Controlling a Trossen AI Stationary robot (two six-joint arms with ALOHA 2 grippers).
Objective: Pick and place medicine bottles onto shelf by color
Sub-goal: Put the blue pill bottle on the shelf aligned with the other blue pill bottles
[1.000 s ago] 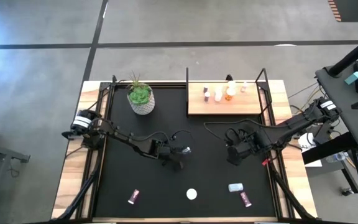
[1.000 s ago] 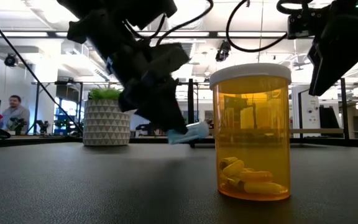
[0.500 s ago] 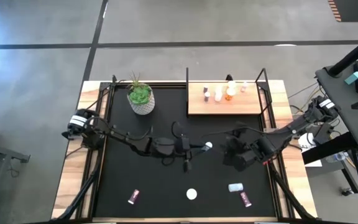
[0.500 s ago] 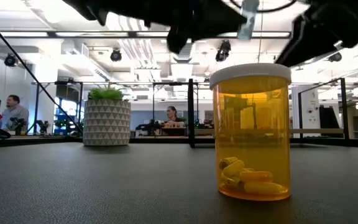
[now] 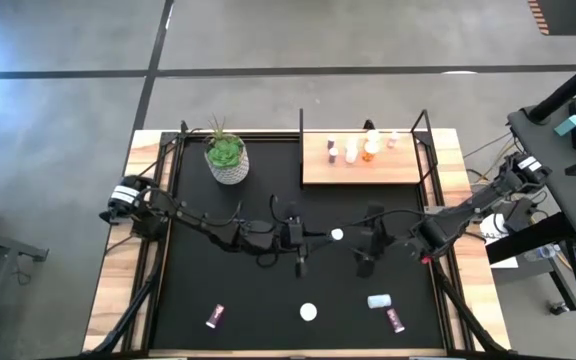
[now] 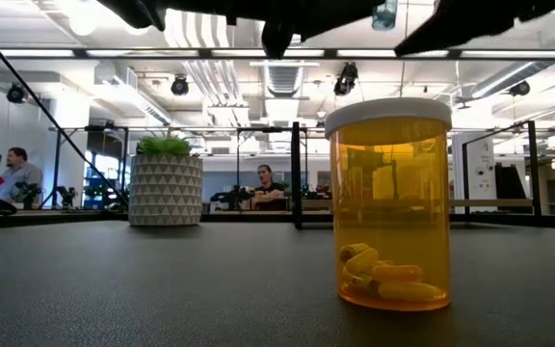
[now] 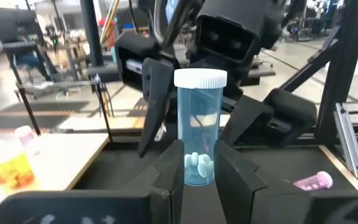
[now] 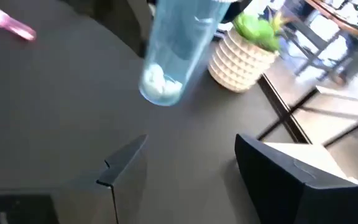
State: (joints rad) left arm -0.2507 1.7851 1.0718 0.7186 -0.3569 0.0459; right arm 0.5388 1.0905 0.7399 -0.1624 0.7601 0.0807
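The blue bottle's bottom end alone is between my left gripper's fingers, so next I take the bottle farther up its body (image 7: 198, 127) before my right gripper receives it.
My left gripper (image 5: 320, 237) is over the middle of the mat, shut on a blue medicine bottle with a white cap (image 5: 337, 235) that it holds high above the table. My right gripper (image 5: 360, 245) faces it from the table's right. Its fingers (image 8: 126, 163) are open and empty, and the bottle (image 8: 173, 50) is just ahead of them. The shelf (image 5: 360, 172) at the far edge carries several small bottles. An orange bottle (image 6: 388, 202) stands upright on its base at the mat's near edge. My left gripper pinches the blue bottle's lower end (image 7: 197, 171) between its two fingers, coming at it level from the table's left. The bottle stands upright in the hold with its cap (image 7: 200, 78) on top, lifted clear of the table.
A white pot with a green plant (image 5: 227, 158) stands at the far left of the mat. A pink bottle (image 5: 215, 316), a blue bottle (image 5: 379, 300) and a magenta one (image 5: 397, 320) lie near the front edge. Black posts (image 5: 301, 125) rise at the shelf's ends.
My left gripper has risen from near the mat and gone toward the table's right, tipping from pointing down to level. The blue bottle has gone from lying low to upright, high above the mat. My right gripper has swung level and turned toward the bottle.
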